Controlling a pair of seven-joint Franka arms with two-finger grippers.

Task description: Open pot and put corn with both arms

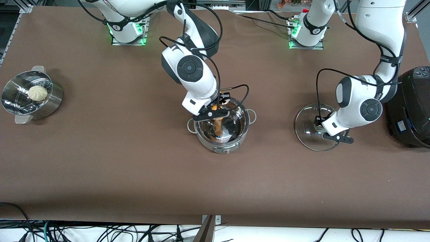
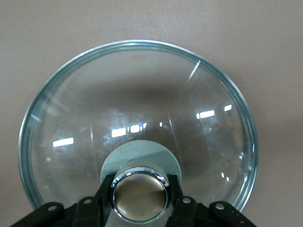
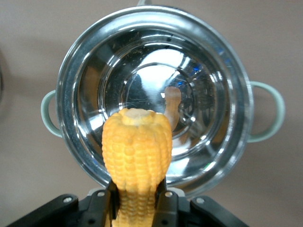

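Observation:
My right gripper is going to let go of the corn on the steel pot's shiny bottom [image 1: 224, 120] [image 3: 143, 138], between the middle of the pot and its arm-side.
The steel pot [image 1: 248, 118] stands open at the table's middle, its inside bare in the right wrist view [image 3: 75, 61]. My right gripper [image 1: 216, 116] hangs over the pot, shut on the yellow corn [image 1: 214, 108]. The cob [image 3: 137, 151] stands on end between the fingers, pointing down into the pot. The glass lid [image 1: 307, 129] is low at the table, toward the left arm's end. My left gripper [image 1: 331, 132] is shut on the lid's tan knob [image 2: 140, 194], with the glass [image 2: 142, 104] spread below it.
A perforated steel steamer pot [image 1: 50, 101] with a white bun [image 1: 37, 92] stands at the right arm's end. A big black cooker [image 1: 411, 107] stands at the left arm's end, close beside the left arm. Cables hang along the near table edge.

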